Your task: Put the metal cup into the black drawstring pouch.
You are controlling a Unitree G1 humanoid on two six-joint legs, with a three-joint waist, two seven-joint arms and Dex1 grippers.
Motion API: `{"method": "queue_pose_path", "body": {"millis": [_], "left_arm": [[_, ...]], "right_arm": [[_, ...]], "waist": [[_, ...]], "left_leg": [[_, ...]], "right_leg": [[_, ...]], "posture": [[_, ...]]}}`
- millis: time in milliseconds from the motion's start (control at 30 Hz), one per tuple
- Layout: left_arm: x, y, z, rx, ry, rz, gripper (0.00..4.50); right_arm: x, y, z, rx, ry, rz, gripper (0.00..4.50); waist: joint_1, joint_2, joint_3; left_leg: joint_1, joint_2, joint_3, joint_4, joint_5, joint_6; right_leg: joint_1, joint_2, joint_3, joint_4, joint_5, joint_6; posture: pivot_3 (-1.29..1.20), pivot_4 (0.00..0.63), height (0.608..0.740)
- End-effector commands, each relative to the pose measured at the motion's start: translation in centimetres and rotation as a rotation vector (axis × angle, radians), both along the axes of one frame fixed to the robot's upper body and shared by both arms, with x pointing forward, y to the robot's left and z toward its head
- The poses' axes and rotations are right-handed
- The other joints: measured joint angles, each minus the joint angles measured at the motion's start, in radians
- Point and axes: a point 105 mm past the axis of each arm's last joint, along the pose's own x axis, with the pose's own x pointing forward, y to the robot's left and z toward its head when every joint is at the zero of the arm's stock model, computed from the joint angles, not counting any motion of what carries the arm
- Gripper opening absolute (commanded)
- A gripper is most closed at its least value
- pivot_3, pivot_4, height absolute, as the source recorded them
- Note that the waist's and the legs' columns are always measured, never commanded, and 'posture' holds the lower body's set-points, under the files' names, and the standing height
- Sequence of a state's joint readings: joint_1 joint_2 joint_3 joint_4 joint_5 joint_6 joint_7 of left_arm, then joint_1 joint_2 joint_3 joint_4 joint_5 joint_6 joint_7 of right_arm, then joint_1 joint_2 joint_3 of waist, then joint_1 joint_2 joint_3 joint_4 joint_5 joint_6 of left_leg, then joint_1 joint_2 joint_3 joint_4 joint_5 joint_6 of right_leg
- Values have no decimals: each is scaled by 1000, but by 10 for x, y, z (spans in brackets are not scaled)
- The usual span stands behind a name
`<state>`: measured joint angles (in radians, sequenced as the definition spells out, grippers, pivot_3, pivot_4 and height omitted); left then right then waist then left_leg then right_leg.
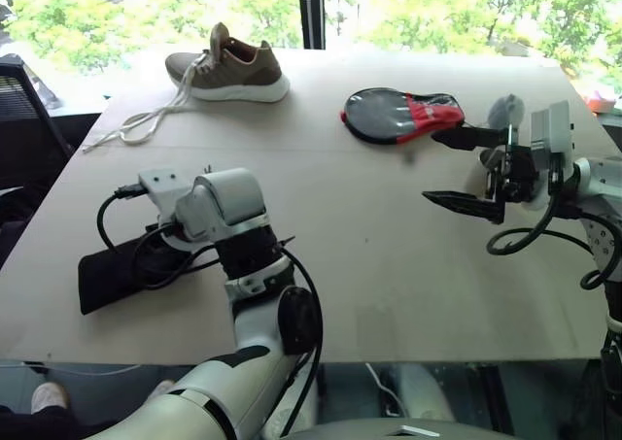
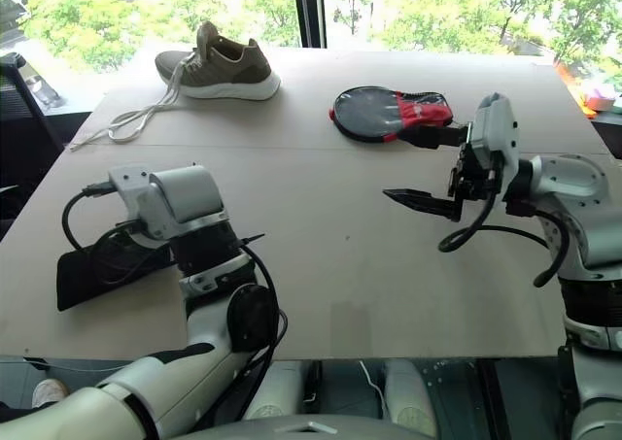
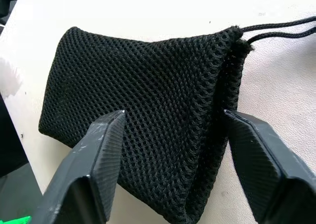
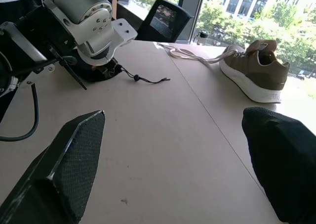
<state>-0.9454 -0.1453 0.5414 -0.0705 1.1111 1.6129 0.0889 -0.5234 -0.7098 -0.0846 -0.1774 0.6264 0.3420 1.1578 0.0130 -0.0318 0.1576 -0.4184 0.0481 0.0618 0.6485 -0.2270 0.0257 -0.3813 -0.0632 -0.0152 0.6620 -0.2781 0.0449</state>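
The black drawstring pouch is lying flat and its opening is barely parted, so my left gripper needs to pinch just the upper edge of the pouch's opening (image 3: pixel 195 145) and lift the pouch toward my right gripper.
The black drawstring pouch (image 1: pixel 105 277) lies flat near the table's left front edge, mesh fabric up, with its cord (image 3: pixel 281 28) trailing onto the tabletop. My left gripper (image 3: pixel 173 117) is low over it and open. One finger stands on each side of the pouch's mouth end, and the left wrist housing hides the fingers in the head views. My right gripper (image 1: pixel 455 168) hangs open above the table's right side, pointing left, with nothing between its fingers. The metal cup is partly in view behind my right gripper.
A brown shoe (image 1: pixel 228 69) with long loose laces sits at the back left. A black-and-red paddle case (image 1: pixel 398 115) lies at the back middle, a grey-blue lump (image 1: pixel 503 110) beside it behind my right gripper. A dark chair (image 1: pixel 24 119) stands off the table's left.
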Motion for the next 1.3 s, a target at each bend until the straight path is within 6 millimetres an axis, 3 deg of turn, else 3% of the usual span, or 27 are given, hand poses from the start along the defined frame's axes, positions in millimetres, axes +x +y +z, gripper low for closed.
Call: {"method": "queue_pose_path", "body": {"millis": [33,933,1167,1300], "left_arm": [[4,-28,-3,-14,8,-61,3040],[-14,-4,-38,82,195,-55,3040],[-6,2,-41,95,174,-133,125],[-3,6,-43,99,152,-213,17]], "right_arm": [[-5,0,9,10,-57,0,4500],[-7,-2,3,7,-47,-26,4500],[-7,-3,2,8,-47,-35,4500],[-8,-3,0,18,-43,-49,4500]], "waist": [[0,0,0],[0,1,-1],[-2,1,-1],[-3,4,-2]], "left_leg": [[0,0,0,0,0,0],[1,1,0,0,-2,3],[1,2,0,0,-2,3],[2,3,1,0,-2,3]], "right_leg": [[0,0,0,0,0,0],[0,-1,0,1,0,0],[0,-1,1,1,0,0],[0,-1,1,2,0,0]], "posture": [[0,150,740],[0,150,740],[0,150,740],[0,150,740]]}}
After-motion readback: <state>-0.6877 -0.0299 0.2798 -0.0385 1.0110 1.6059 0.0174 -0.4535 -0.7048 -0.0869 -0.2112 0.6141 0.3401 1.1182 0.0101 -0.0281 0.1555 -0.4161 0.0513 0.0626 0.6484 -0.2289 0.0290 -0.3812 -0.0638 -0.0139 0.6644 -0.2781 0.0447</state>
